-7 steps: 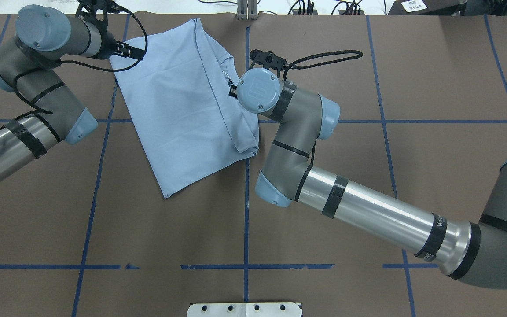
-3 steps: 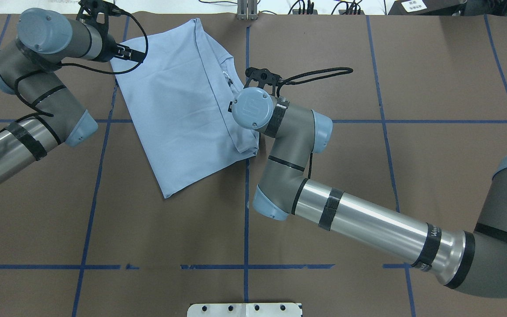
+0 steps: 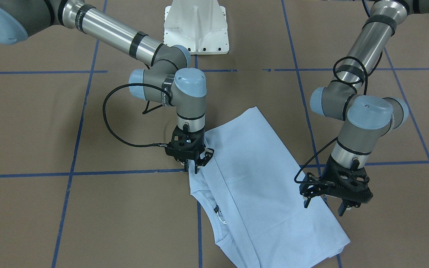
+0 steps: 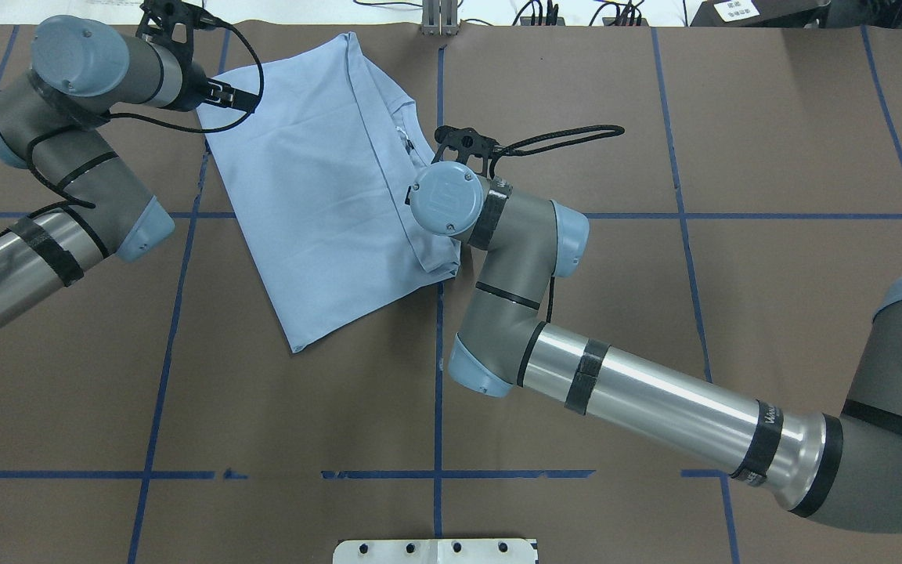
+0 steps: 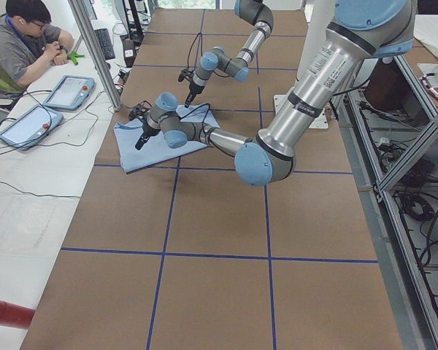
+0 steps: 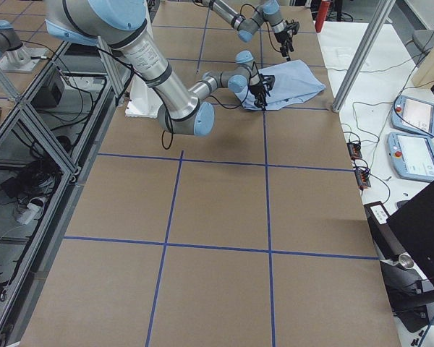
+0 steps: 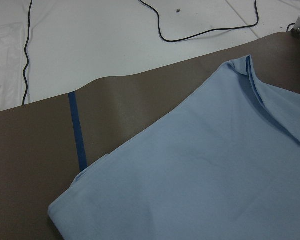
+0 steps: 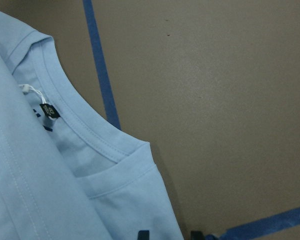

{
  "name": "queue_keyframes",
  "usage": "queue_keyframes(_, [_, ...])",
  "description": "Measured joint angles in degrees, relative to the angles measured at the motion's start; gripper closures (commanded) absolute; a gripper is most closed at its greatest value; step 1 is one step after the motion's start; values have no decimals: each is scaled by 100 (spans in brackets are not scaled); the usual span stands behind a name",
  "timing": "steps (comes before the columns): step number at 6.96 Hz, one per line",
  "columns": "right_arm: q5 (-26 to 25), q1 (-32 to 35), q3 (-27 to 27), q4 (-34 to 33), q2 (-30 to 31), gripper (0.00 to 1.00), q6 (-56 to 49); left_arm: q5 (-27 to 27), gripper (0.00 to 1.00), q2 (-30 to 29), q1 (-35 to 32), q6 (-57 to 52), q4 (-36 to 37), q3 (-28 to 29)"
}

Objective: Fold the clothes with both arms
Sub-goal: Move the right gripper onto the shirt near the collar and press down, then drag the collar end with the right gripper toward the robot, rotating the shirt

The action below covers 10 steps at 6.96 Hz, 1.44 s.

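Note:
The light blue T-shirt lies crooked over the tape lines, so next I open my right gripper wider, pinch the edge (image 8: 168,220) next to the collar and pull the T-shirt straight.
The light blue T-shirt (image 4: 318,196) lies folded lengthwise and askew on the brown table, also seen in the front view (image 3: 259,175). Its ribbed collar (image 8: 80,125) and dark neck label (image 8: 50,111) face the right arm. My right gripper (image 3: 193,169) is low at the shirt's edge beside the collar. Its fingertips (image 8: 143,235) stand a little apart, one over the cloth and one over the table. My left gripper (image 3: 324,206) is open and empty, hovering above the shirt's far left corner (image 7: 75,200). The chest print is hidden.
The white pedestal base (image 3: 196,29) stands at the robot's side of the table. Blue tape lines (image 4: 438,376) cross the brown top. An aluminium post (image 4: 439,19) stands at the far edge. An operator (image 5: 22,51) sits at a side table with tablets (image 5: 66,91).
My right wrist has moved toward the robot along the shirt's right edge, away from the collar. The left arm has barely moved. The shirt lies as before.

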<state>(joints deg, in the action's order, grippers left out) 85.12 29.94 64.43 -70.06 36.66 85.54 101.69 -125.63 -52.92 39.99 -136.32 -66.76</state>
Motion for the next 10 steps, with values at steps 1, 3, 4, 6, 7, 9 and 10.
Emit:
queue_keyframes(1, [-3, -3, 1, -7, -1, 100, 6, 0, 0, 0, 0, 0, 0, 0])
queue_keyframes(3, [-36, -26, 8, -108, -1, 100, 14, 0, 0, -1, 0, 0, 0, 0])
queue_keyframes(4, [-54, -32, 16, -169, -5, 63, -5, 0, 0, -4, 0, 0, 0, -2])
queue_keyframes(6, [-79, -27, 31, -237, -21, 44, -63, 0, 0, -5, 1, 0, 0, -2])
queue_keyframes(7, [-97, -24, 34, -247, -28, 44, -85, 0, 0, -4, 1, 0, 0, -1])
queue_keyframes(9, [-136, -25, 33, -253, -25, 46, -104, 0, 0, 2, 1, 0, 0, -2])
queue_keyframes(10, [-154, -28, 30, -253, -14, 47, -104, 0, 0, 2, 1, 0, 0, -3])
